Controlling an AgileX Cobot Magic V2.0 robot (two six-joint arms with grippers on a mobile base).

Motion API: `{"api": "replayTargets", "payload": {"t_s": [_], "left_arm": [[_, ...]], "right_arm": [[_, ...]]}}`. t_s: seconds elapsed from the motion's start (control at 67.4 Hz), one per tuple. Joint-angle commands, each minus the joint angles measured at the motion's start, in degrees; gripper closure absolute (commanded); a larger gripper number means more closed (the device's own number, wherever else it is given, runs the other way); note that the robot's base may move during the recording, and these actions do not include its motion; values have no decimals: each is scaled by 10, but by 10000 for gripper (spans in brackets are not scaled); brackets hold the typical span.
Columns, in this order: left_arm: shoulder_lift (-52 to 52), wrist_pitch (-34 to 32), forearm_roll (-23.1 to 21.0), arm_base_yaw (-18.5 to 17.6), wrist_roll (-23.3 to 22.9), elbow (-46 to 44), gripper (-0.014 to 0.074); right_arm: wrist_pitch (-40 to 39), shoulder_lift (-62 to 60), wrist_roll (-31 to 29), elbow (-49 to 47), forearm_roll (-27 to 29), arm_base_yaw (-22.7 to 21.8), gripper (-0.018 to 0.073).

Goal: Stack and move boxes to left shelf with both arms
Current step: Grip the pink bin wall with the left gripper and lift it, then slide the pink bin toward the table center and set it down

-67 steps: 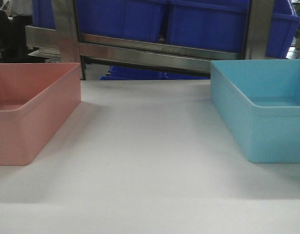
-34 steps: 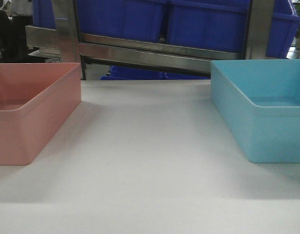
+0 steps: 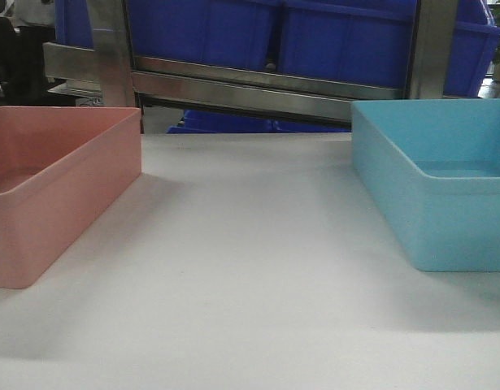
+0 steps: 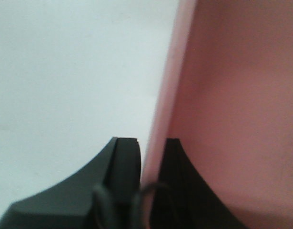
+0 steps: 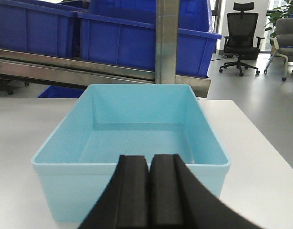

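My left gripper sets the salmon pink bin down next on the middle of the white tabletop (image 3: pixel 193 244), near the blue bin.
The salmon pink bin (image 3: pixel 63 191) sits at the left of the white table, the light sky blue bin (image 3: pixel 445 211) at the right, well apart. In the left wrist view my left gripper (image 4: pixel 151 143) is shut on the pink bin's side wall (image 4: pixel 160 95), with one black finger (image 4: pixel 126 162) outside and one inside. My right gripper (image 5: pixel 149 160) is shut and empty, just in front of the blue bin's near wall (image 5: pixel 70 186). That bin is empty. Neither gripper shows in the front view. The steel-framed rack is in view behind the table.
The steel-framed rack (image 3: pixel 241 89) holding dark royal-blue bins (image 3: pixel 339 41) stands right behind the table. The white tabletop (image 3: pixel 250 268) lies between the two bins. Office chairs (image 5: pixel 241 38) stand on the floor at the far right.
The pink bin has shifted. Its far corner moved a little right and its near lower edge dropped in the frame. The blue bin has not moved.
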Motion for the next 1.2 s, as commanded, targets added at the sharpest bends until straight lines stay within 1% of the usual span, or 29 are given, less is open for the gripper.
{"api": "replayTargets", "payload": {"t_s": [0.0,0.059,0.119,0.208,0.327,0.43,0.519,0.579,0.698,0.787,0.861,0.92,0.994,1.187], "left_arm": [[-43,14,-30,1,-7,-36,608],[-52,31,-43,1,-13,-47,608],[-69,43,-45,-1,-50,-50,607],[-98,62,-47,-7,-84,-50,607],[-135,99,-55,-26,-168,-50,607],[-149,115,-63,-50,-191,-50,607],[-154,123,-68,-87,-209,-46,607],[-154,125,-64,-111,-234,-41,607],[-154,97,-61,-161,-293,-13,607],[-154,67,-60,-199,-326,15,607],[-154,45,-50,-228,-358,37,607],[-154,25,-32,-250,-384,53,607],[-154,-1,-11,-280,-393,73,607],[-154,-67,11,-343,-396,113,607]], "right_arm": [[-49,-3,-7,-2,0,0,511],[-49,-3,-7,-2,0,0,511],[-49,-3,-7,-2,0,0,511],[-49,-3,-7,-2,0,0,511],[-49,-3,-7,-2,0,0,511],[-49,-3,-7,-2,0,0,511],[-49,-3,-7,-2,0,0,511],[-49,-3,-7,-2,0,0,511],[-49,-3,-7,-2,0,0,511],[-49,-3,-7,-2,0,0,511],[-49,-3,-7,-2,0,0,511],[-49,-3,-7,-2,0,0,511],[-49,-3,-7,-2,0,0,511],[-49,-3,-7,-2,0,0,511]]}}
